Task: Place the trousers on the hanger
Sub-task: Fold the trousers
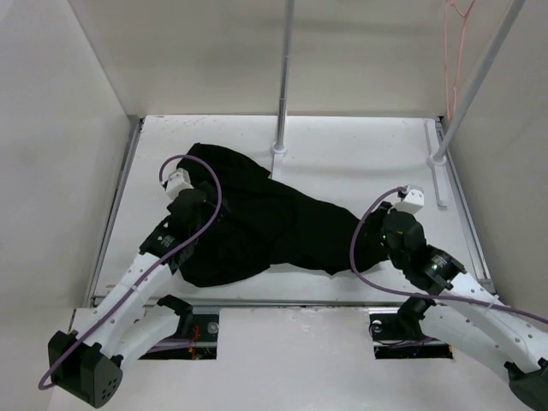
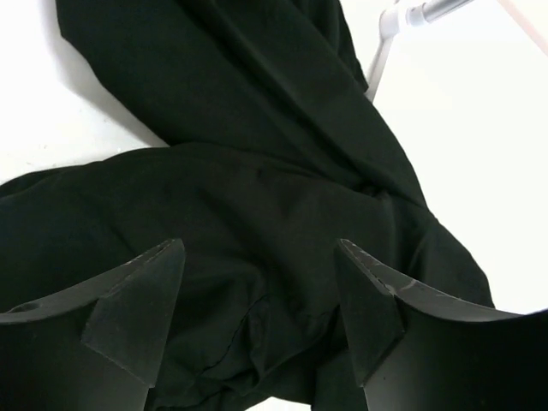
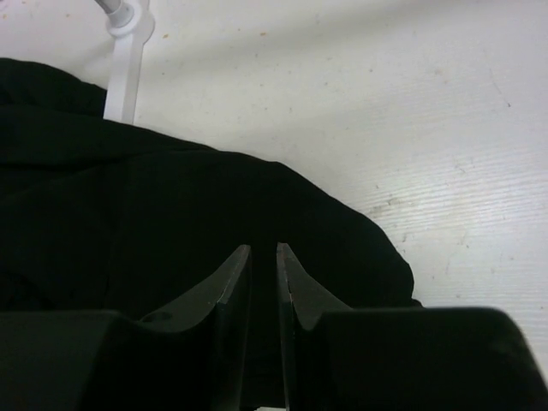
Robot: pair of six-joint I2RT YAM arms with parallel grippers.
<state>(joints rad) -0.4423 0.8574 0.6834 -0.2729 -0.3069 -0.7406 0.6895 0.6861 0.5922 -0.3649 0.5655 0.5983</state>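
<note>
Next, my right gripper should go down to the trousers' far end (image 1: pixel 363 234) (image 3: pixel 336 272), the one away from my left gripper, and close on the black trousers there.
The black trousers (image 1: pixel 257 218) lie crumpled across the middle of the white table (image 1: pixel 360 154). My left gripper (image 1: pixel 199 212) is over their left part, jaws part open, with folds of the cloth (image 2: pixel 257 171) between and below the fingers (image 2: pixel 137 300). My right gripper (image 1: pixel 379 238) is at the trousers' right end. Its jaws (image 3: pixel 264 250) stand a narrow slit apart, open over black cloth (image 3: pixel 171 214). The pale pink-orange hanger (image 1: pixel 454 43) hangs at the top right by the slanted pole, well away from both grippers.
A white upright pole (image 1: pixel 283 77) stands at the back middle, its base touching the trousers. A slanted white pole (image 1: pixel 479 77) stands at the back right. Purple cables (image 1: pixel 214 193) loop over both arms. White walls close in the left, back and right sides.
</note>
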